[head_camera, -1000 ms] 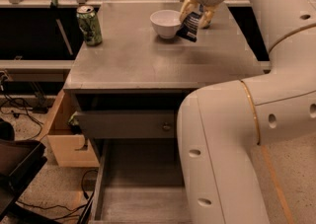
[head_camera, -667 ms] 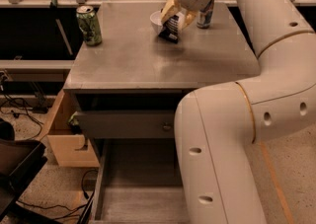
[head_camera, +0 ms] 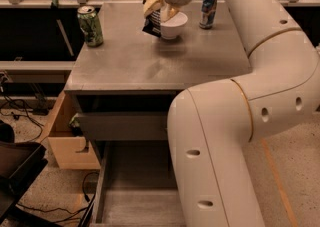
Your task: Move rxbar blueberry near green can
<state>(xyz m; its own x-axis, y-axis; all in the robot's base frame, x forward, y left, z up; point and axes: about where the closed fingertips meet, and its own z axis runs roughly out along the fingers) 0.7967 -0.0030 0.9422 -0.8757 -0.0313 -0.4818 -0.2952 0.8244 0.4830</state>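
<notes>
Next, my gripper sets the rxbar blueberry down and lets go of it on the grey tabletop (head_camera: pixel 126 51) between the green can and the white bowl.
The green can (head_camera: pixel 90 26) stands upright at the far left of the grey tabletop (head_camera: pixel 150 61). My gripper (head_camera: pixel 159 12) is shut on the rxbar blueberry (head_camera: pixel 152 24), a dark navy wrapper that hangs below the yellowish fingers (head_camera: pixel 152 4), held above the table. The bar is in front of the left side of a white bowl (head_camera: pixel 174 25), well to the right of the green can. My white arm reaches in from the right and covers much of the right side of the view.
A slimmer blue and white can (head_camera: pixel 208 8) stands behind the bowl to the right. Below the tabletop a drawer (head_camera: pixel 125 126) is pulled out. A wooden box (head_camera: pixel 70 146) sits on the floor at the left, with cables nearby.
My gripper has carried the rxbar blueberry to the left, from the right of the white bowl to its left side, closer to the green can.
</notes>
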